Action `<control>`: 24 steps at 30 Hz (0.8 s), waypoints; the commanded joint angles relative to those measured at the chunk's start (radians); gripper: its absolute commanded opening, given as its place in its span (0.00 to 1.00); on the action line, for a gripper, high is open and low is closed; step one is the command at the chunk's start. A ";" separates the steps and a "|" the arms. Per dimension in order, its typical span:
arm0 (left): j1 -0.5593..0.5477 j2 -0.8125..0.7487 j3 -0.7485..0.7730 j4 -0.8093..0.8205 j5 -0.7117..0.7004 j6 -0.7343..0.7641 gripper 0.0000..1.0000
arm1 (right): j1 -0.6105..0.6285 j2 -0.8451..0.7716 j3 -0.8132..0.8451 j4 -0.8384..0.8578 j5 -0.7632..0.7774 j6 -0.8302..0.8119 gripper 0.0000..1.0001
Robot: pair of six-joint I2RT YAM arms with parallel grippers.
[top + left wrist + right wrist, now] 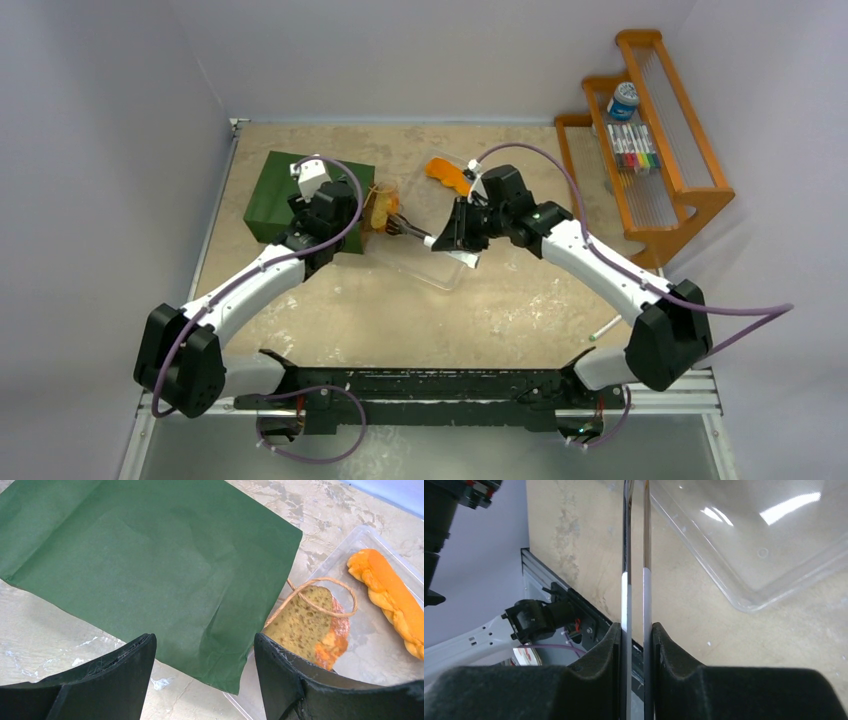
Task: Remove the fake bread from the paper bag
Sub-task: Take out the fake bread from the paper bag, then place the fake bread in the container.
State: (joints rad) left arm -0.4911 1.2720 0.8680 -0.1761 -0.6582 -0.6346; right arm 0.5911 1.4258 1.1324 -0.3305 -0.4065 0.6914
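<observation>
I should pinch the opening's near corner [356, 245] with my left gripper and lift it open for the tongs, because the top of the paper bag lies flat at its opening.
The dark green paper bag [298, 190] [150, 555] lies flat at the back left. A tan fake bread slice [381, 212] [302, 625] with an orange crust sits at its mouth, and a string handle [320, 592] is looped over it. An orange loaf [447, 172] [390, 600] lies in the clear tray [440, 268] [370, 650]. My left gripper [345, 222] [205, 642] hovers open over the bag's near corner. My right gripper [450, 238] [636, 630] is shut on metal tongs [412, 232] [625, 555]. Their tips reach the slice, but I cannot tell whether they pinch it.
A wooden rack [650, 140] stands at the back right and holds markers and a small can [623, 100]. A white stick [603, 330] lies near the right arm's base. In the right wrist view the tray's corner [749, 580] sits right of the tongs.
</observation>
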 commanded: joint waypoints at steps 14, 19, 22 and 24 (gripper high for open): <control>0.008 0.002 0.041 0.041 -0.012 -0.002 0.71 | -0.107 -0.222 -0.035 -0.159 0.128 -0.046 0.00; 0.008 0.003 0.050 0.036 -0.008 0.003 0.72 | -0.140 -0.177 -0.071 -0.086 0.093 -0.050 0.00; 0.008 0.005 0.058 0.034 0.003 0.009 0.78 | -0.158 -0.134 -0.084 -0.024 0.070 -0.050 0.00; 0.008 0.005 0.067 0.032 0.016 0.020 0.83 | -0.175 -0.105 -0.087 0.014 0.053 -0.047 0.00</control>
State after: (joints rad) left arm -0.4911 1.2793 0.8768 -0.1738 -0.6571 -0.6342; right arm 0.4416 1.2884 1.0477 -0.4473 -0.3054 0.6548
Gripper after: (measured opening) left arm 0.788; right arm 0.232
